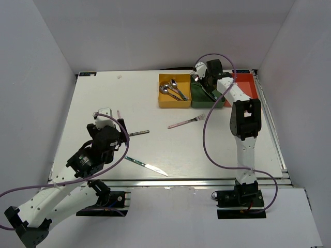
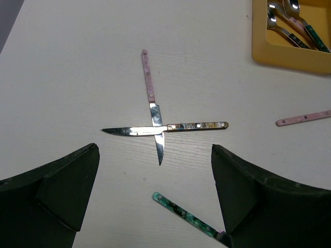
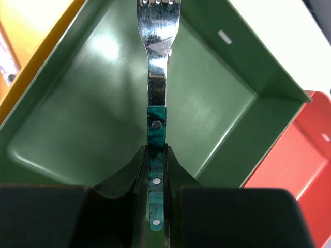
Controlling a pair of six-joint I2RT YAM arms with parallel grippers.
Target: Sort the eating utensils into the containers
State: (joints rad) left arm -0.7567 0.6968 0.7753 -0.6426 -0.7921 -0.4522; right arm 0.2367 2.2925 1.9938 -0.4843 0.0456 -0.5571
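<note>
My left gripper is to close next on the middle of the pink handle (image 1: 119,115) (image 2: 148,75) of the knife that is crossed with the dark-handled knife.
My right gripper (image 1: 206,83) is shut on the teal handle of a fork (image 3: 157,126) and holds it tines-forward over the dark green bin (image 3: 98,108), which also shows in the top view (image 1: 199,103). My left gripper (image 1: 118,133) is open and empty above two crossed knives, one pink-handled (image 2: 148,82) and one dark-handled (image 2: 196,125). A teal-handled knife (image 2: 183,214) lies near my right finger. A pink-handled fork (image 1: 185,123) lies mid-table. The yellow bin (image 1: 161,103) holds spoons (image 1: 170,89). The red-orange bin (image 1: 248,85) stands at the far right.
White walls close in the table on the left, back and right. The three bins stand in a row at the back right. The teal-handled knife (image 1: 146,165) lies close to the table's front edge.
</note>
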